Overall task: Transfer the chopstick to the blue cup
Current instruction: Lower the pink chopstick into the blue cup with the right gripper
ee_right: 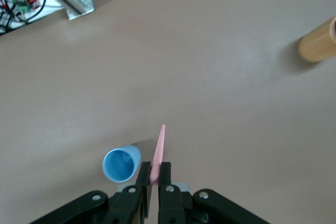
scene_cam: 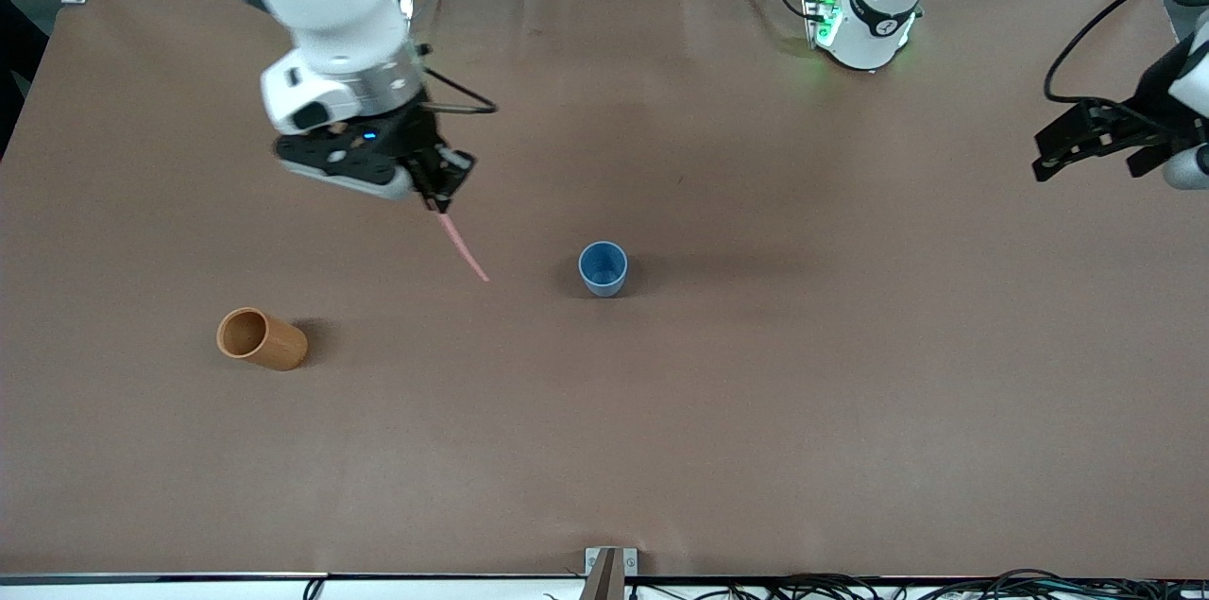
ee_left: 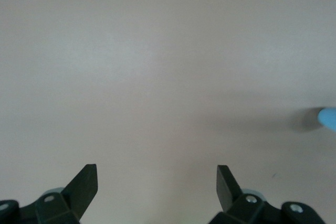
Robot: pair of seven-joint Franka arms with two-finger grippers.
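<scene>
The robot's right gripper will release the pale-pink chopstick inside the upright blue cup (scene_cam: 608,250) (ee_right: 119,164) near the middle of the table.
My right gripper (scene_cam: 440,200) is up in the air, shut on the pale-pink chopstick (scene_cam: 464,248), which slants down from its fingers toward the table. In the right wrist view the chopstick (ee_right: 159,149) sticks out between the closed fingers (ee_right: 155,174), with the blue cup (ee_right: 121,163) just beside them. The blue cup (scene_cam: 603,267) stands upright and empty near the table's middle, toward the left arm's end from the chopstick's tip. My left gripper (scene_cam: 1077,146) waits open above the left arm's end of the table; its fingers (ee_left: 86,182) have nothing between them.
An orange-brown wooden cup (scene_cam: 262,338) stands upright toward the right arm's end, nearer the front camera than the blue cup. It also shows in the right wrist view as the wooden cup (ee_right: 318,43). A metal bracket (scene_cam: 610,566) sits at the table's front edge.
</scene>
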